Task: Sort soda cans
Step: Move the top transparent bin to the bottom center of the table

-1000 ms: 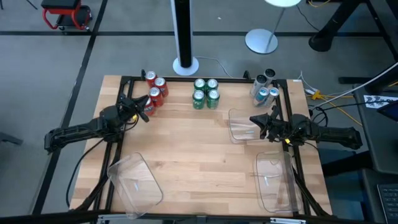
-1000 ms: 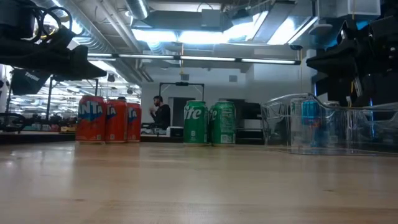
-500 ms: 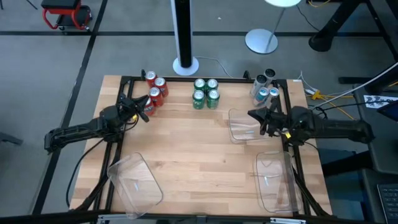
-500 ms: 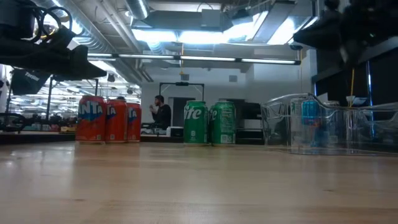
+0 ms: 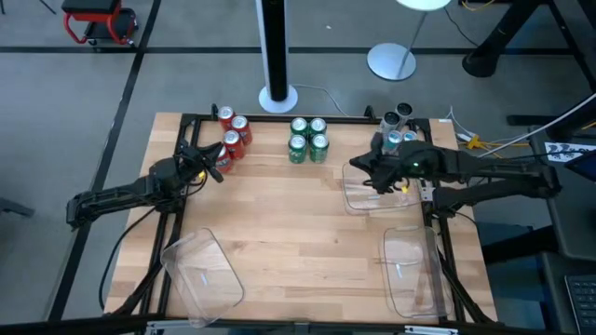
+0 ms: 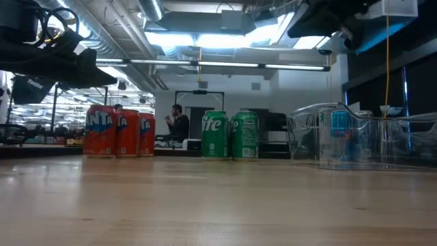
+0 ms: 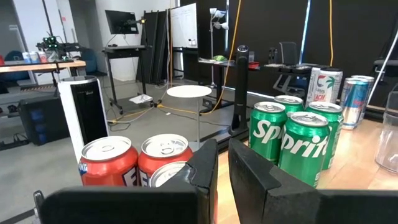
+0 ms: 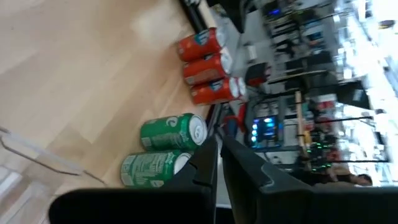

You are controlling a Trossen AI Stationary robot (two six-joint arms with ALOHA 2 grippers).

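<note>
The right gripper needs to next grip the far clear tray at its near-side corner (image 5: 351,210) toward the table's middle.
Red cans (image 5: 231,138) stand upright in a cluster at the table's far left, green cans (image 5: 307,140) at the far middle, silver-blue and dark cans (image 5: 396,130) at the far right corner. My left gripper (image 5: 217,160) hovers shut just on the near side of the red cans (image 7: 165,155), touching nothing that I can see. My right gripper (image 5: 358,167) is shut and raised above the table over the far clear tray (image 5: 365,189), rolled onto its side. It points toward the green cans (image 8: 165,134).
Three clear plastic trays lie on the wooden table: one at the right middle, one at the near right (image 5: 410,270) and one at the near left (image 5: 200,270). A black frame (image 5: 186,121) runs around the table. A person (image 6: 179,124) stands far off in the room.
My right gripper has risen and swung toward the table's left and far edge, from beside the right-hand tray to above its far left corner. It has rolled as it went. The left arm, the cans and the trays have kept still.
</note>
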